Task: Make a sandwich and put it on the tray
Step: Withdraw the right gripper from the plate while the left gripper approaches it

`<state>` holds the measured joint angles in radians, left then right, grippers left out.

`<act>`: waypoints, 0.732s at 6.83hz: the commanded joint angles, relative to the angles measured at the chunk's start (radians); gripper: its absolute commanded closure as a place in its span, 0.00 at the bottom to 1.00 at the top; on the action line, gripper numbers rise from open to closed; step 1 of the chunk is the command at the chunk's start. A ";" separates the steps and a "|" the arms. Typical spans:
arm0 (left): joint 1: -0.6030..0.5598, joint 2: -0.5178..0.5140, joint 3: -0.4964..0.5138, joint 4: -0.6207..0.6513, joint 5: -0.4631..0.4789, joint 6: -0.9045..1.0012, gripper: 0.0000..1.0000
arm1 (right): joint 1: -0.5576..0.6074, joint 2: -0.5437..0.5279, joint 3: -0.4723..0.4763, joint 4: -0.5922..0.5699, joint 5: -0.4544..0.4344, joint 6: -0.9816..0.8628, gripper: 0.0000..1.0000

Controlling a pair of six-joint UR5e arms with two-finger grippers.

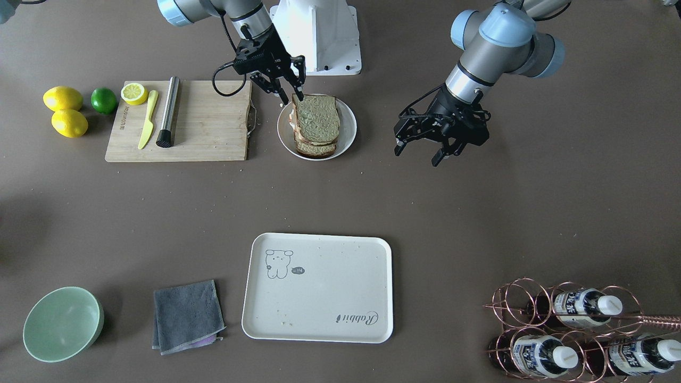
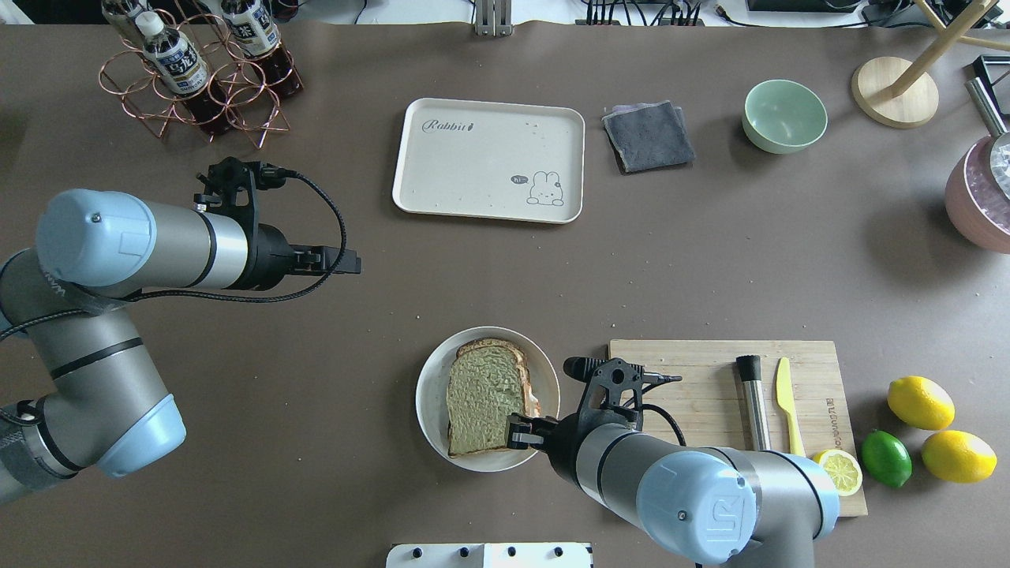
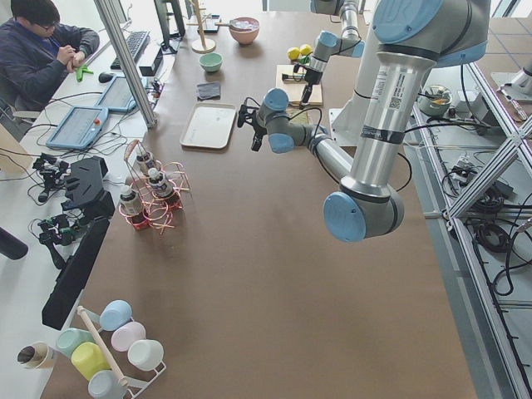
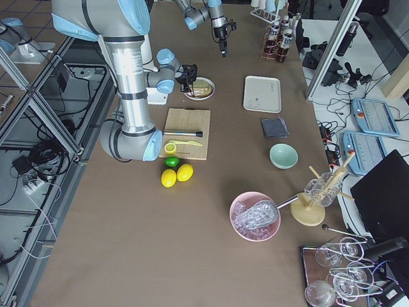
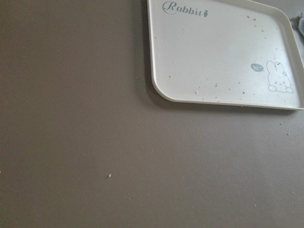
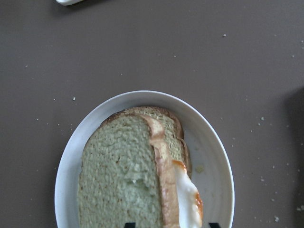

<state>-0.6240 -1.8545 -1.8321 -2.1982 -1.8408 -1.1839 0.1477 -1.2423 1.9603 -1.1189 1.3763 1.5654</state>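
Note:
Next, my left gripper grabs the rim (image 1: 355, 122) of the white plate, on the side away from the wooden cutting board.
The sandwich (image 1: 316, 122) lies on a round white plate (image 1: 348, 127): two greenish-tan bread slices stacked, with white egg (image 6: 187, 199) sticking out at one side. My right gripper (image 1: 291, 94) is partly open and hovers at the sandwich's robot-side edge. Its fingertips just show at the bottom of the right wrist view, a little apart over the sandwich (image 6: 123, 175). My left gripper (image 1: 417, 154) is open and empty, apart from the plate, above bare table. The cream tray (image 1: 319, 287) lies empty at the table's far side, and it also shows in the left wrist view (image 5: 223, 52).
A wooden cutting board (image 1: 207, 127) next to the plate holds a lemon half, a yellow knife and a metal cylinder. Two lemons and a lime (image 1: 104, 100) lie beyond it. A grey cloth (image 1: 187, 316), a green bowl (image 1: 63, 323) and a copper bottle rack (image 1: 574, 330) flank the tray.

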 commanded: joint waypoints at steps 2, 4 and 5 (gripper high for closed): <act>0.050 0.000 -0.001 0.000 0.000 -0.020 0.02 | 0.349 -0.086 0.031 -0.121 0.345 -0.160 0.00; 0.122 -0.006 -0.001 0.000 0.021 -0.103 0.02 | 0.597 -0.089 0.026 -0.307 0.528 -0.525 0.00; 0.177 -0.008 -0.003 0.000 0.052 -0.106 0.02 | 0.719 -0.117 0.028 -0.381 0.599 -0.726 0.00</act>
<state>-0.5032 -1.8602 -1.8335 -2.1982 -1.8175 -1.2704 0.7192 -1.3361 1.9876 -1.4073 1.8800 1.0677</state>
